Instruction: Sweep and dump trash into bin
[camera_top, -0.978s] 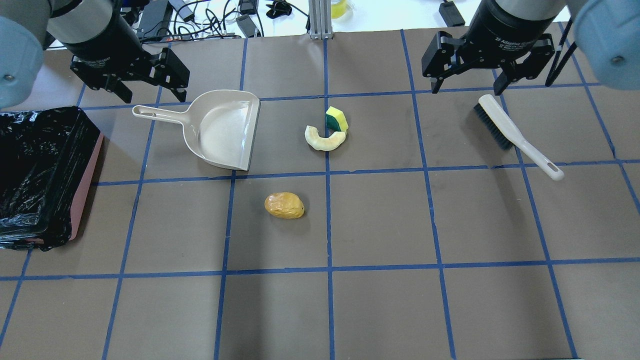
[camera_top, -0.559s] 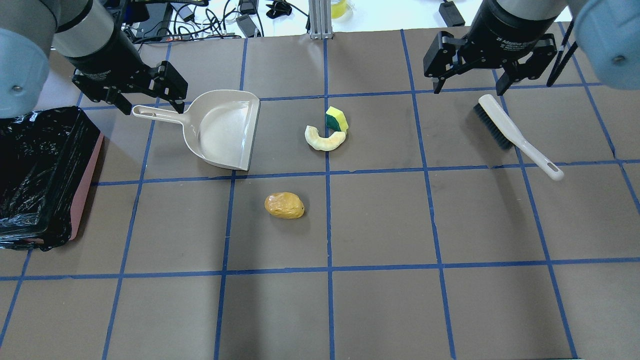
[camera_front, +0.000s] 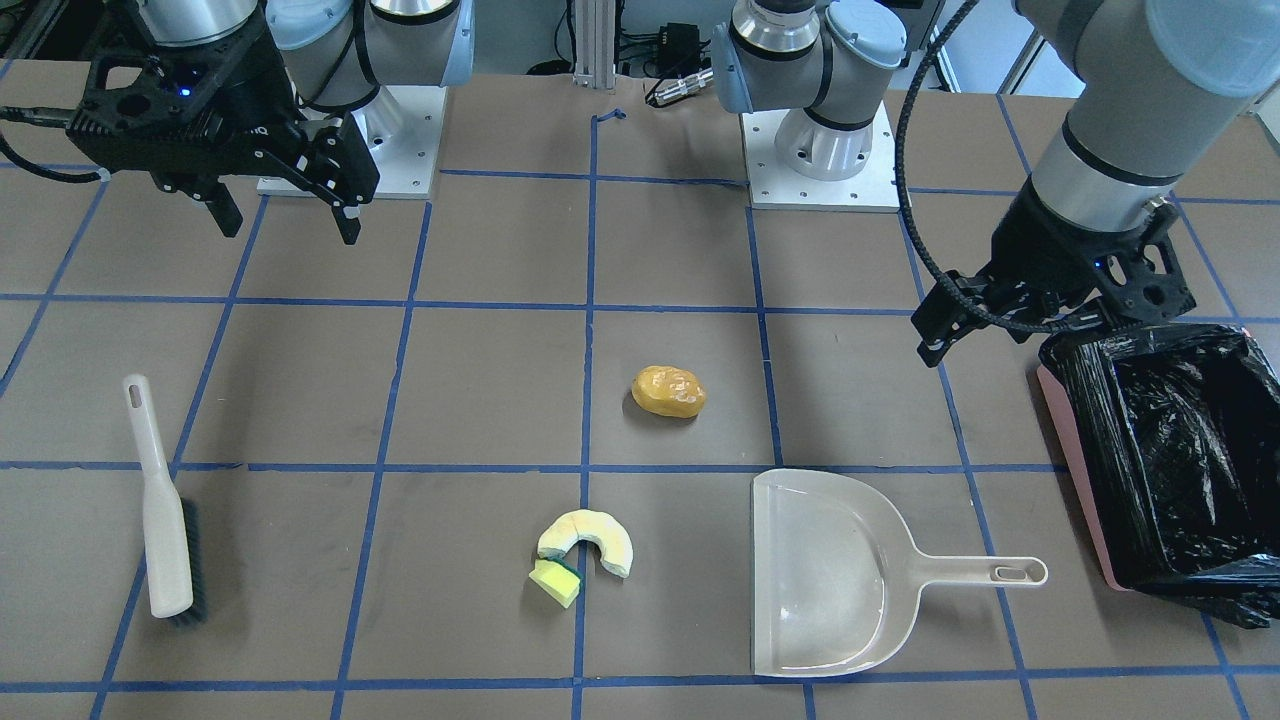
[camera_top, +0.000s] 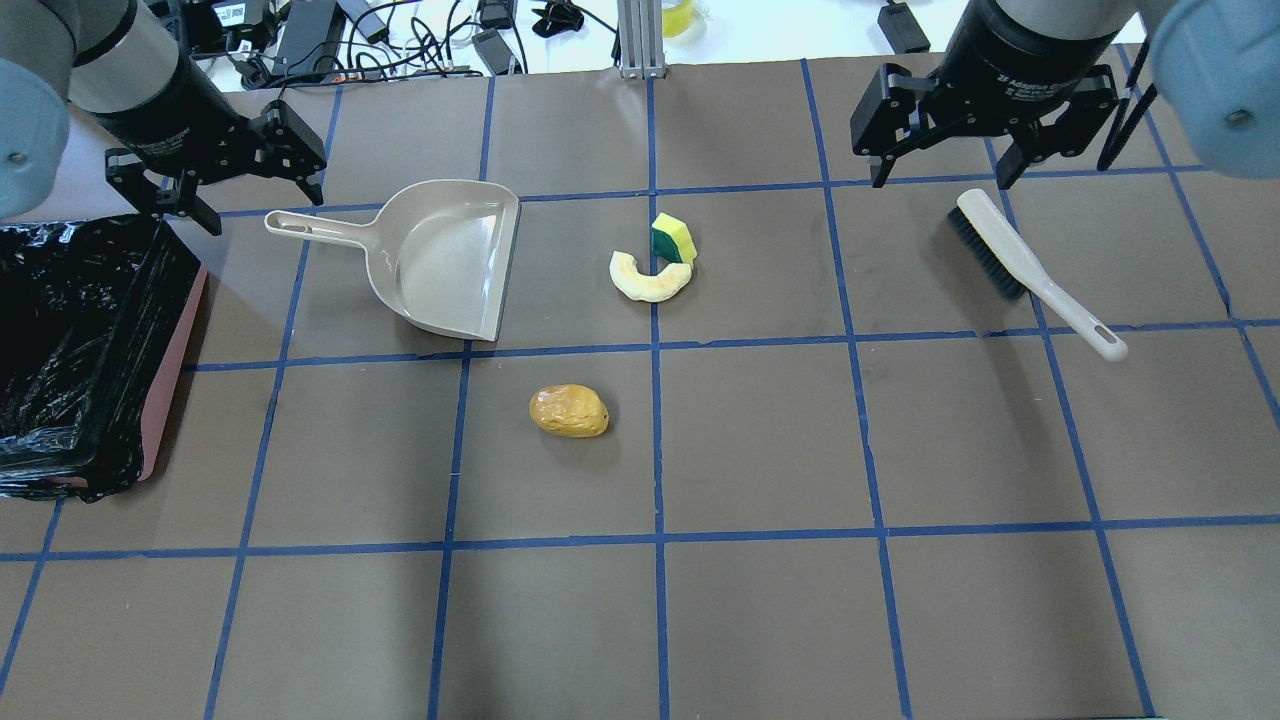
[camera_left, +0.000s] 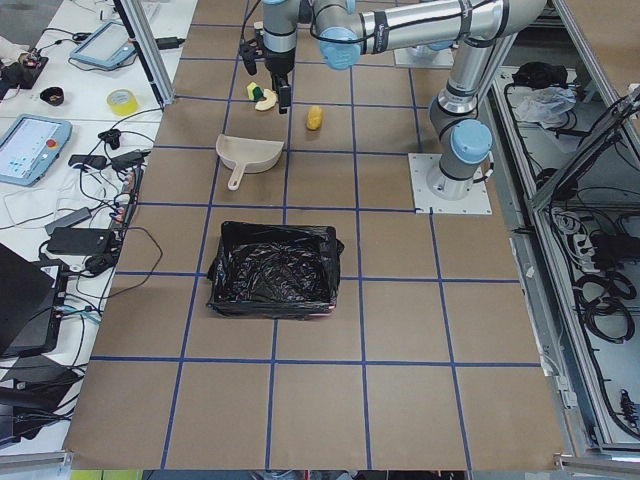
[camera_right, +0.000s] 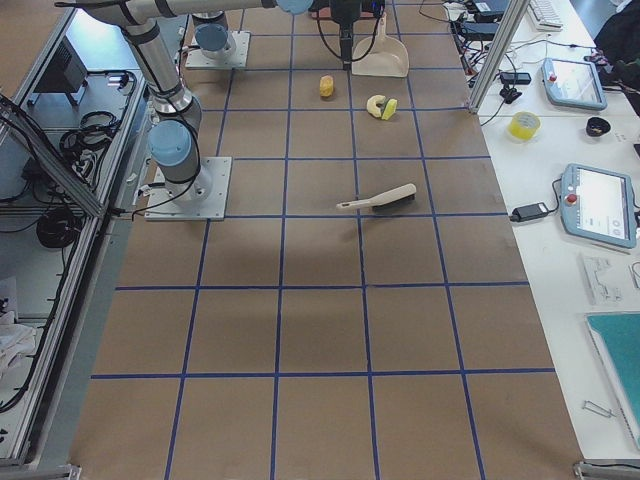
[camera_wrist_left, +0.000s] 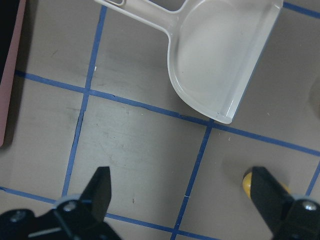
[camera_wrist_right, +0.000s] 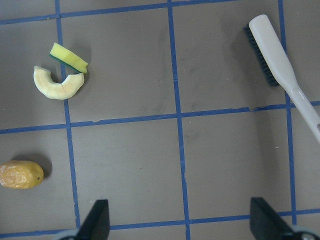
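Note:
I should close my left gripper on the middle of the dustpan's handle (camera_front: 972, 570) (camera_wrist_left: 144, 12), between the slot in the handle and the wide pan.
The trash lies on the brown mat: a golden-yellow lump (camera_top: 569, 411) (camera_front: 668, 391), a cream crescent (camera_top: 650, 280) (camera_front: 590, 522) and a yellow block with a green side (camera_top: 675, 238) (camera_front: 555, 582) that touches the crescent. The pink bin (camera_top: 170, 370) (camera_front: 1075, 470) with its black bag stands at the table's left end. My left gripper (camera_top: 265, 212) (camera_front: 1030, 335) is open and empty, raised between the bin's far corner and the dustpan handle. My right gripper (camera_top: 942, 183) (camera_front: 290, 232) is open and empty, raised near the brush's bristle end.
The beige dustpan (camera_top: 440, 260) (camera_front: 820, 570) lies flat with its mouth toward the trash and its handle toward the bin. The beige hand brush (camera_top: 1020, 265) (camera_front: 160, 510) lies at the right. Cables and an aluminium post stand beyond the far edge.
My left gripper has moved left, from over the dustpan handle toward the bin's far corner. My right gripper has barely moved. Nothing on the table has shifted.

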